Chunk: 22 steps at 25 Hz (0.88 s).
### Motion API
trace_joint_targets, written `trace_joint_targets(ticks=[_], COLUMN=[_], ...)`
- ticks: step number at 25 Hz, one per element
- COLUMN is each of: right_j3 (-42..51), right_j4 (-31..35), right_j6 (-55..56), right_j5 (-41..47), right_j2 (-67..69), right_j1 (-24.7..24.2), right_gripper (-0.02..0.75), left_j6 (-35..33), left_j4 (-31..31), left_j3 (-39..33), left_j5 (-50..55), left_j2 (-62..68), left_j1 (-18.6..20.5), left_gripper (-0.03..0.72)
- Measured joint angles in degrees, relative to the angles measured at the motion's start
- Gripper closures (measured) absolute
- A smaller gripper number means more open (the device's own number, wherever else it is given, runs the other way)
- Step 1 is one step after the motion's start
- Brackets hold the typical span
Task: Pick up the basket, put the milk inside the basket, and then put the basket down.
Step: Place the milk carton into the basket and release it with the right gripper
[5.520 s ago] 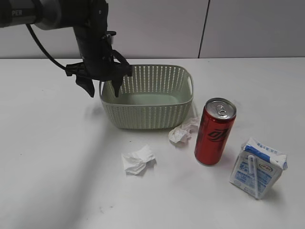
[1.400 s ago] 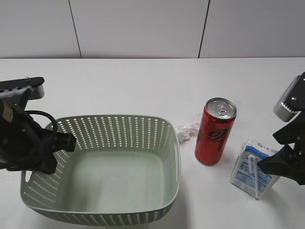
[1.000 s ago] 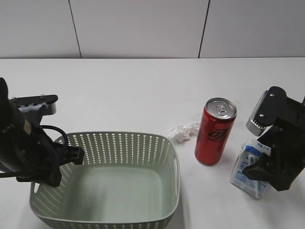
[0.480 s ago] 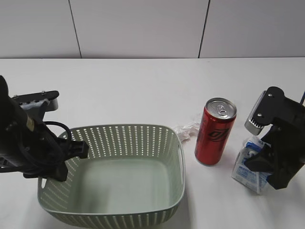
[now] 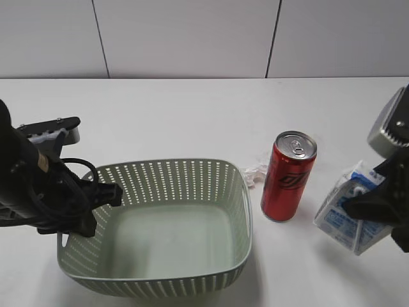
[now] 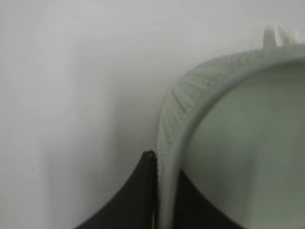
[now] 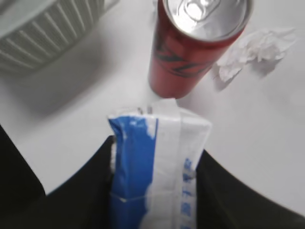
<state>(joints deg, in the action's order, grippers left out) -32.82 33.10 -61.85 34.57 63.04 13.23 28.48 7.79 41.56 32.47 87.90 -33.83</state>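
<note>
My right gripper has a spot to reach for the milk carton. It will let go of the carton, now lifted off the table, on the middle of the pale sage-green basket's bottom (image 5: pixel 165 257).
The pale sage-green basket (image 5: pixel 160 230) hangs at the lower left, held by its left wall in my left gripper (image 5: pixel 86 208). In the left wrist view the jaws pinch the basket's rim (image 6: pixel 167 157) from both sides. The white and blue milk carton (image 5: pixel 350 208) is tilted and lifted off the table at the right, clamped in my right gripper (image 5: pixel 377 208). In the right wrist view the carton (image 7: pixel 152 171) sits tight between the two black fingers (image 7: pixel 209 186), just in front of the red can.
A tall red can (image 5: pixel 287 185) stands between basket and carton, also in the right wrist view (image 7: pixel 195 43). A crumpled white tissue (image 5: pixel 255 171) lies behind the can, seen too in the right wrist view (image 7: pixel 259 47). The white table (image 5: pixel 192 115) ends at a grey wall.
My right gripper closed on the milk and has lifted it up and rightward, tilting it. The basket in my left gripper has moved to the lower left.
</note>
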Motion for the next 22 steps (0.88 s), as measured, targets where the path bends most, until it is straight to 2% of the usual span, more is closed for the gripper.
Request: trace_joint_targets(ticks=[4, 9, 14, 22], right_j3=[-5.66, -15.96, -22.31, -29.54], right_j4=[-0.18, -0.79, -8.45, -23.82], right_j6=[2.23, 4.86, 13.3, 30.55], right_j5=[4.5, 9.81, 10.49, 9.55], right_j2=[-7.1, -7.39, -2.16, 13.26], right_j1=[0.0, 1.76, 11.56, 31.84], right_gripper=[0.424, 0.425, 0.425, 0.425], left_j6=[0.0, 0.03, -0.04, 0.01], left_j4=[-0.16, -0.16, -0.16, -0.16], left_j3=[0.0, 0.0, 0.0, 0.0], left_j5=[-0.07, -0.07, -0.07, -0.02], left_j2=[0.0, 0.0, 0.0, 0.0], left_j1=[0.0, 0.0, 0.0, 0.0], left_gripper=[0.69, 0.69, 0.69, 0.69])
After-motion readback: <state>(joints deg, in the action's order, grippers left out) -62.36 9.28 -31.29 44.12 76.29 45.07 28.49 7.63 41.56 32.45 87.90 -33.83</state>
